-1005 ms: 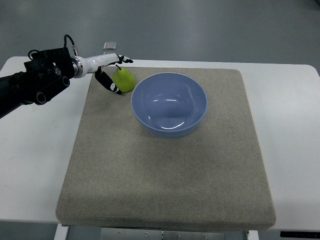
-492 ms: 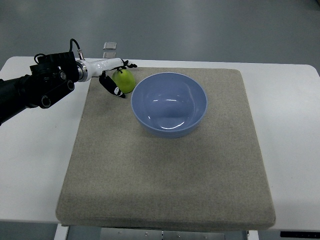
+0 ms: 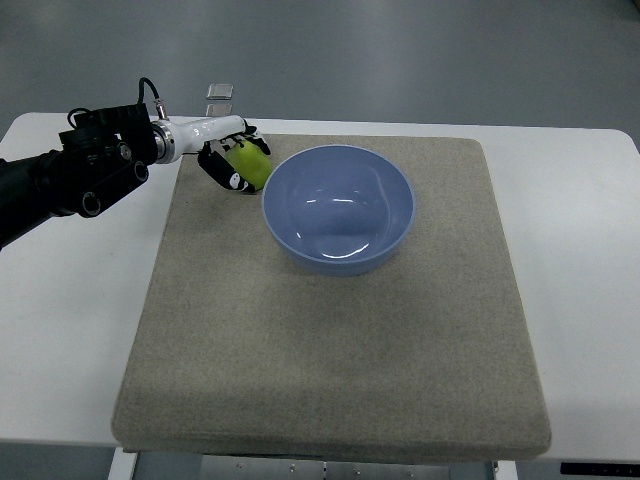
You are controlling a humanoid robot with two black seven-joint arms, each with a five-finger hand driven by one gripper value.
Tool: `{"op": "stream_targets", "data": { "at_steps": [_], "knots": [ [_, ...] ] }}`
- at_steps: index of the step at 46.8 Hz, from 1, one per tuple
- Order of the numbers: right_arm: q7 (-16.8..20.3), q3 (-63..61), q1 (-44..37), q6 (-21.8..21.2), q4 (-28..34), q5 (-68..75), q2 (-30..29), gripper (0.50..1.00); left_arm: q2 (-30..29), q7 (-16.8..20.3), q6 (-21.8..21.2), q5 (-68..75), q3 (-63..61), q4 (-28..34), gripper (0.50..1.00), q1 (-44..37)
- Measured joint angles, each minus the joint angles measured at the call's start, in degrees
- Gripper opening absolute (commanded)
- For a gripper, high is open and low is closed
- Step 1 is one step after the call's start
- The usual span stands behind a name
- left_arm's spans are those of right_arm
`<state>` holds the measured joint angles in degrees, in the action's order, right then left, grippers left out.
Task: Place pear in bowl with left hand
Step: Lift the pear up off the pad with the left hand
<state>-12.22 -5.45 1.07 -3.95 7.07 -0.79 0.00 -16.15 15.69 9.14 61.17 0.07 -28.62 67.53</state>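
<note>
Next, my left gripper will carry the green pear up and over to the blue bowl, then let go of it above the bowl's inside bottom [image 3: 341, 211].
A green pear [image 3: 249, 163] lies on the grey mat [image 3: 330, 330] just left of the blue bowl [image 3: 338, 207]. My left hand [image 3: 235, 155] comes in from the left and its black-tipped fingers [image 3: 233, 180] are curled around the pear, which still rests on the mat. The bowl stands upright and is empty. The right arm does not show.
The mat covers most of the white table [image 3: 70, 330]. A small clear block [image 3: 220, 91] sits at the table's far edge behind the hand. The bowl's rim is close to the pear on its right.
The left hand moved a little right and its fingers closed around the pear, which now sits partly hidden between them.
</note>
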Motion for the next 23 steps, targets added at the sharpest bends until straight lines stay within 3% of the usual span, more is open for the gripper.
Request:
{"op": "stream_targets", "data": {
  "at_steps": [14,23],
  "knots": [
    [0.0,0.0,0.0,0.0,0.0,0.0,0.0,0.926,-2.7,0.3,1.6,-0.9,0.7,-0.3,0.5,3.0],
    [0.0,0.0,0.0,0.0,0.0,0.0,0.0,0.926,-4.0,3.1,4.4,-2.3,0.9,-0.1,0.5,7.3]
  ]
}}
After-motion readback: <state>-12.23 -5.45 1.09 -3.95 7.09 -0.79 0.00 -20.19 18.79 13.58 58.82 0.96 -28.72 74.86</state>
